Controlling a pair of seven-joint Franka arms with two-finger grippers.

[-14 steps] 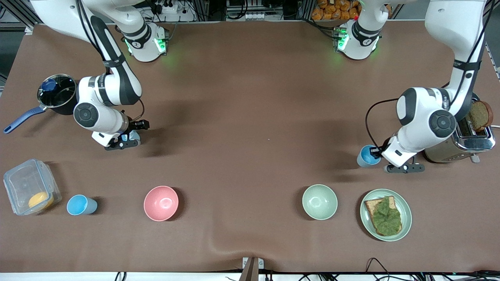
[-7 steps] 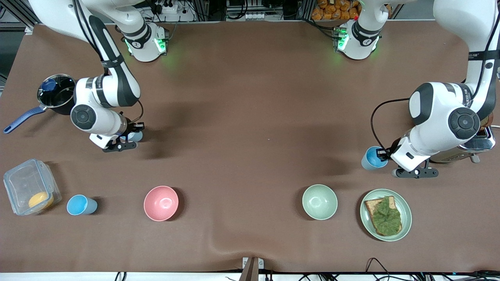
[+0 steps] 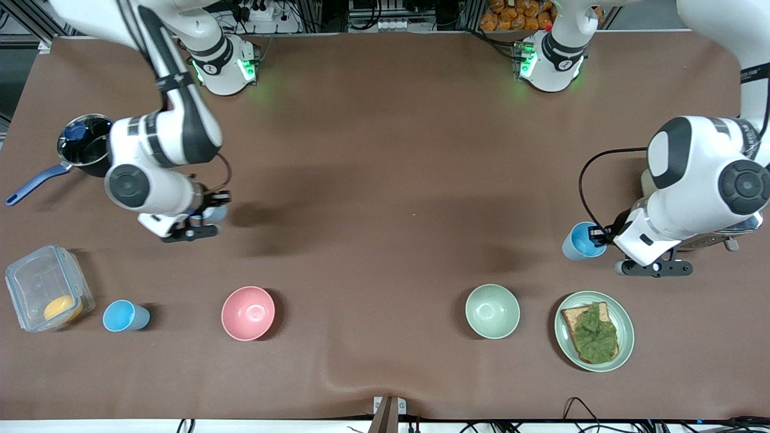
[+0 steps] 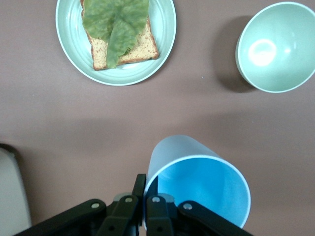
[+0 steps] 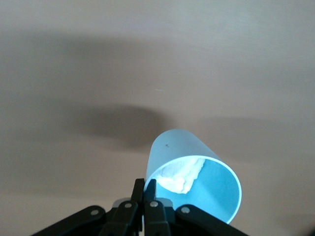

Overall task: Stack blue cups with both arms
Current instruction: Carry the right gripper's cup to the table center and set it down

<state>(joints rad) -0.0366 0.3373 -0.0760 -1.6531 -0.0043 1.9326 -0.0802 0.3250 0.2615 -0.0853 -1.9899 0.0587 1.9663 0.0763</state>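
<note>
My right gripper is going to set the blue cup down on the bare middle of the table (image 3: pixel 354 216), between the pot and the toaster. That cup is now held beside the pot.
My left gripper (image 3: pixel 599 233) is shut on the rim of a blue cup (image 3: pixel 582 242) with a bright sky-blue inside and holds it tilted in the air, over the table between the toaster and the plate. In the left wrist view one finger is inside and one outside the cup (image 4: pixel 197 179), at my left gripper (image 4: pixel 146 192). My right gripper (image 3: pixel 212 203) is shut on the rim of a second blue cup (image 3: pixel 218 213) and holds it over bare table beside the pot. Its inside shows a white patch in the right wrist view (image 5: pixel 194 172), at my right gripper (image 5: pixel 146 189). A third blue cup (image 3: pixel 124 316) stands by the clear box.
A pink bowl (image 3: pixel 248 313), a green bowl (image 3: pixel 492 311) and a plate (image 3: pixel 625 337) with bread and lettuce stand in a row near the front camera. A clear box (image 3: pixel 36 282) holds an orange thing. A pot (image 3: pixel 87 147) and a toaster (image 3: pixel 716 231) stand at the table's ends.
Both arms have risen with their cups. The left gripper's cup has shifted toward the left arm's end of the table. The right gripper's cup has barely shifted.
</note>
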